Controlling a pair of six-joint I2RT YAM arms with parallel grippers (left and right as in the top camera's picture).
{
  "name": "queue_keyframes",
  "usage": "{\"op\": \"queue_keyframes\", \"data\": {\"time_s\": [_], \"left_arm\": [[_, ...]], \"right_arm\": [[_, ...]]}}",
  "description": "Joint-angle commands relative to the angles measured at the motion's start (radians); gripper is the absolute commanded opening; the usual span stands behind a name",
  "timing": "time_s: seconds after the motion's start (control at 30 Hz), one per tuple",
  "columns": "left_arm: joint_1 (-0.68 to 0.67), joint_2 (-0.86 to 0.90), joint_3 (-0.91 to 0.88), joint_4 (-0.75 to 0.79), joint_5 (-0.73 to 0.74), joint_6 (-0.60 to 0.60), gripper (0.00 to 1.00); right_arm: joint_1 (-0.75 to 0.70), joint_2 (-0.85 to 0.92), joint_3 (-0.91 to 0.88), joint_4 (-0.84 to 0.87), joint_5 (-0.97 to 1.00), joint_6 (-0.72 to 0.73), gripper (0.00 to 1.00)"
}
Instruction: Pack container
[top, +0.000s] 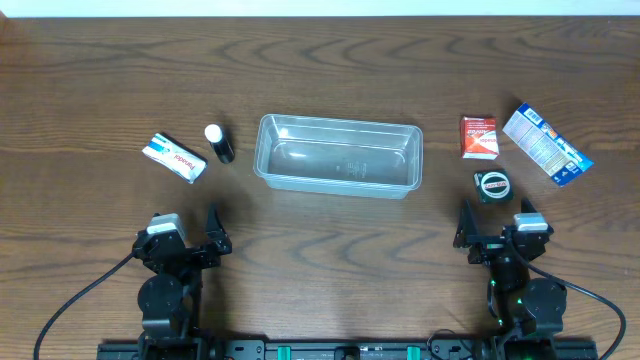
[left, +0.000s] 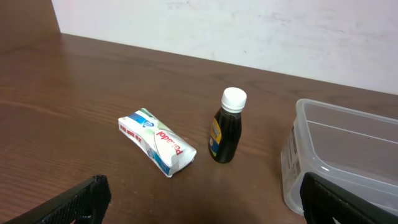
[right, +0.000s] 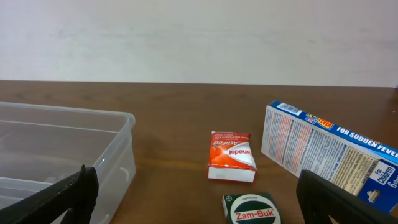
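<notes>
The blue-and-white box should be taken next by my right gripper, which will go to it and close on its narrow blue top side (top: 548, 127) (right: 329, 125), by the colourful logo.
The clear plastic container (top: 338, 154) stands empty at the table's middle; it also shows in the left wrist view (left: 348, 155) and the right wrist view (right: 62, 155). Left of it are a dark bottle with a white cap (top: 219, 143) (left: 226, 127) and a white-and-blue packet (top: 174, 157) (left: 157, 141). Right of it are a red packet (top: 479, 136) (right: 232, 156), a green Zam-Buk box (top: 491, 185) (right: 250, 209) and a blue-and-white box (top: 546, 143) (right: 326, 149). My left gripper (top: 187, 238) (left: 199, 205) is open and empty near the front edge. My right gripper (top: 498, 232) (right: 196, 199) is open and empty just before the Zam-Buk box.
The table is dark brown wood (top: 330, 60). A white wall lies beyond its far edge (right: 199, 37). Black cables run from both grippers to the front edge.
</notes>
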Motion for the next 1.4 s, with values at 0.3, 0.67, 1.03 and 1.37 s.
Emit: {"op": "queue_keyframes", "data": {"time_s": [0.3, 0.67, 1.03, 1.37], "left_arm": [[0.005, -0.005, -0.015, -0.036, 0.013, 0.013, 0.98], [0.005, -0.005, -0.015, -0.037, 0.013, 0.013, 0.98], [0.005, -0.005, -0.015, -0.036, 0.013, 0.013, 0.98], [0.005, -0.005, -0.015, -0.037, 0.013, 0.013, 0.98]], "right_arm": [[0.005, -0.008, -0.004, -0.002, 0.007, -0.011, 0.99], [0.005, -0.008, -0.005, -0.002, 0.007, -0.011, 0.99], [0.005, -0.008, -0.004, -0.002, 0.015, -0.012, 0.99], [0.004, -0.008, -0.004, 0.058, -0.015, -0.002, 0.99]]}}
